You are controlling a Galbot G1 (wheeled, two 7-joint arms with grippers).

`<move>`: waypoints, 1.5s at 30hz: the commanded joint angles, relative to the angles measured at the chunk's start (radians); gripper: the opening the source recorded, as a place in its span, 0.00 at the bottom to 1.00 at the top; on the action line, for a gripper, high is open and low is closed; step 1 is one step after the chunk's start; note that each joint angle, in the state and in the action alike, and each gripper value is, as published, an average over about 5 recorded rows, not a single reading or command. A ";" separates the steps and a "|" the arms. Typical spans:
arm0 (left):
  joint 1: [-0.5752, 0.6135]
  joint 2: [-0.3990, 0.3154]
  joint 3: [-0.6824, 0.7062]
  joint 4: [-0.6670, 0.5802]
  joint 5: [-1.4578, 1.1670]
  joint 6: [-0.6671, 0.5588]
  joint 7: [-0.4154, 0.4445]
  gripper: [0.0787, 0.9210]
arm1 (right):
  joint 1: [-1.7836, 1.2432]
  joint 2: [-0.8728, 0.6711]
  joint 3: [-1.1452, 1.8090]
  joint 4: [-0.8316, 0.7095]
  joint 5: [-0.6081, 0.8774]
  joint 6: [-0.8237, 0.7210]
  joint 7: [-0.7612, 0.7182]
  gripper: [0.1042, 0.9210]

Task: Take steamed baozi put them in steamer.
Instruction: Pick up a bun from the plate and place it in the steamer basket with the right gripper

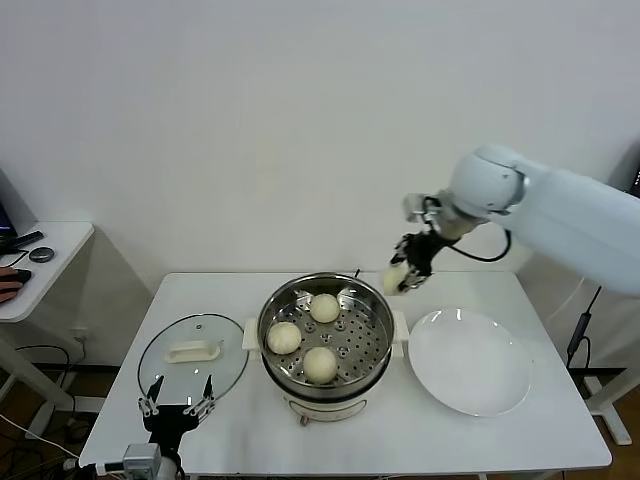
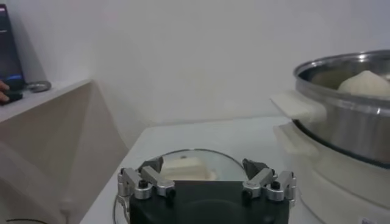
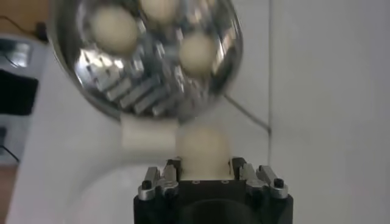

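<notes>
The baozi, now held just beyond the steamer's rim, will go down from my right gripper on the steamer tray's bare side (image 1: 355, 326) (image 3: 163, 75) that faces the white plate.
The steamer (image 1: 375, 348), a shiny steel pot with a perforated tray, stands at the table's middle and holds three cream-white baozi (image 1: 324, 308) (image 1: 284, 338) (image 1: 320, 365). My right gripper (image 1: 401, 277) hangs in the air just beyond the steamer's far right rim, shut on another baozi (image 1: 394, 281). The right wrist view shows that baozi (image 3: 203, 149) pinched between the jaws, with the steamer (image 3: 131, 97) and its buns beyond. My left gripper (image 1: 179, 398) is open, low at the table's near left over the glass lid (image 1: 190, 352).
A flat white plate (image 1: 470, 362) lies bare to the right of the steamer. The glass lid with a white handle (image 2: 181, 167) rests left of the steamer. A side table (image 1: 45, 262) stands at the far left.
</notes>
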 commanded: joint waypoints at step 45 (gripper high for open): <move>-0.003 0.002 -0.003 -0.028 -0.003 0.004 0.009 0.88 | -0.080 0.122 0.008 -0.026 0.005 -0.135 0.142 0.87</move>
